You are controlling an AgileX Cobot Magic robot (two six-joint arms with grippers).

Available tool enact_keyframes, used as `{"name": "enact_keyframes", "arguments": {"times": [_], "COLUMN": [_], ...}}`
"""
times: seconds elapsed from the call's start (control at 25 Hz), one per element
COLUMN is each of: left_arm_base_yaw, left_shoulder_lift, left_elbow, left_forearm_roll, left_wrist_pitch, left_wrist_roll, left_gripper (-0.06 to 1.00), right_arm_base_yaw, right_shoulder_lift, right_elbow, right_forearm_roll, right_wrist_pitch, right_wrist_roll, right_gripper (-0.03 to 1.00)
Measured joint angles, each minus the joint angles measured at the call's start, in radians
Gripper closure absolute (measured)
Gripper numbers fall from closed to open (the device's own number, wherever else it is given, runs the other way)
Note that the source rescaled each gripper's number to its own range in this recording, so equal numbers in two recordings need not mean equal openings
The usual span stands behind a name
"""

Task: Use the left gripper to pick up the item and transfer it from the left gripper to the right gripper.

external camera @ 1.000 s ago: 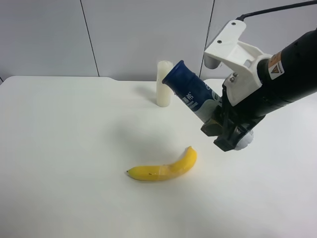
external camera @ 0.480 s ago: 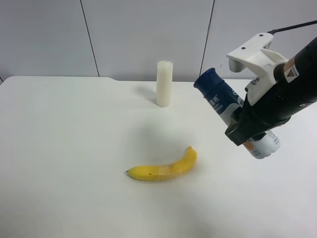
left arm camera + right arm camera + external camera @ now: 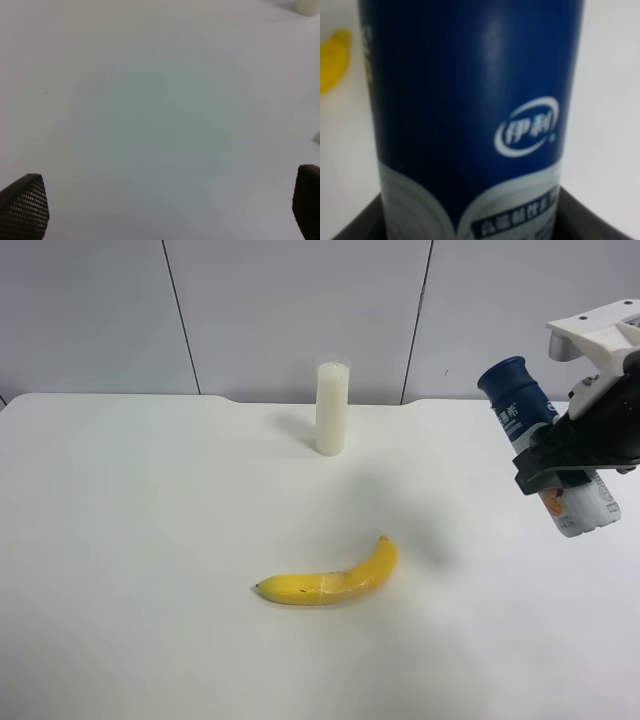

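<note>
The robot's right gripper needs to put the bottle down on the bare white table [image 3: 480, 523] next to the yellow banana, on that gripper's own side.
The item, a bottle with a dark blue cap and upper half and a white lower half [image 3: 522, 403], is held tilted above the table at the exterior high view's far right. My right gripper [image 3: 560, 468], with white housing, is shut on its middle. In the right wrist view the bottle [image 3: 470, 100] fills the frame between dark fingers [image 3: 580, 220]. My left gripper [image 3: 165, 210] is open and empty over bare table; only its two black fingertips [image 3: 22, 205] show. It is out of the exterior high view.
A yellow banana [image 3: 330, 580] lies on the white table [image 3: 150, 540] near the middle; its tip shows in the right wrist view [image 3: 332, 60]. A plain white cylinder [image 3: 332, 408] stands upright at the back, and its base shows in the left wrist view [image 3: 306, 6].
My right gripper has carried the bottle from near the white cylinder to the exterior high view's right edge, and the bottle has turned more upright. Banana and cylinder have not moved.
</note>
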Motion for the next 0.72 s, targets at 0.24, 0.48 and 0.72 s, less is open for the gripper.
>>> {"name": "enact_keyframes", "arguments": {"times": [0.24, 0.48, 0.72], "left_arm_base_yaw": [0.000, 0.000, 0.000], "left_shoulder_lift": [0.000, 0.000, 0.000], "left_elbow": [0.000, 0.000, 0.000], "left_forearm_roll": [0.000, 0.000, 0.000], "left_wrist_pitch": [0.000, 0.000, 0.000], "left_wrist_roll": [0.000, 0.000, 0.000], "left_gripper": [-0.05, -0.05, -0.05], "right_arm_base_yaw": [-0.050, -0.051, -0.051], "right_shoulder_lift": [0.103, 0.236, 0.357], "right_elbow": [0.000, 0.000, 0.000], "right_forearm_roll": [0.000, -0.007, -0.007], "right_wrist_pitch": [-0.076, -0.169, -0.254], "right_wrist_roll": [-0.004, -0.004, -0.004], "right_gripper": [0.97, 0.97, 0.97]}}
